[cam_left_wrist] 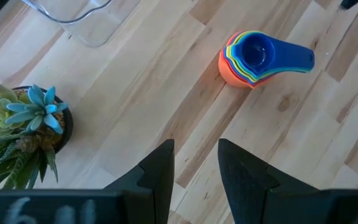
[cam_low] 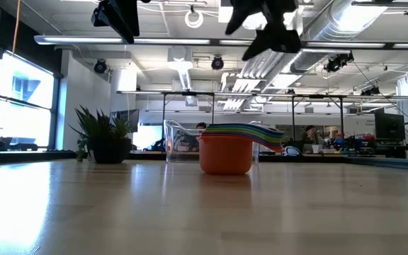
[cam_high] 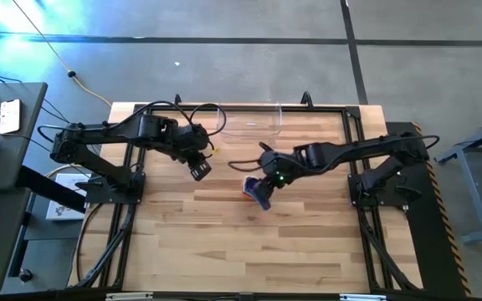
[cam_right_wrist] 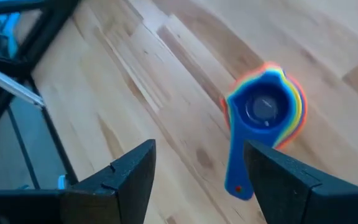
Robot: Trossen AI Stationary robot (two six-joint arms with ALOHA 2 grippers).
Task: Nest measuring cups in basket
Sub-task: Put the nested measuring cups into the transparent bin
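Note:
My right gripper is to go next to the blue measuring cup's handle [cam_high: 263, 199] [cam_right_wrist: 240, 177]. It should then close near the handle's loose end, by the small hole.
The measuring cups [cam_high: 252, 188] are nested into one stack, orange outermost and blue innermost [cam_left_wrist: 253, 53], with their handles fanned to one side. The stack stands on its orange base [cam_low: 225, 159] on the bare table, in front of the basket [cam_high: 249, 121] and outside it. My right gripper [cam_right_wrist: 199, 149] hangs open above the stack [cam_right_wrist: 266, 109] and touches nothing. My left gripper [cam_left_wrist: 196, 149] is open too, raised over the table to the stack's left [cam_high: 199, 170]. The clear basket holds nothing that I can see.
A small potted plant [cam_left_wrist: 23, 124] stands on the table near the basket's left end [cam_low: 105, 138]. A black frame [cam_high: 354, 142] runs around the table's sides. Bare wood stretches from the stack to the near edge [cam_high: 241, 251].

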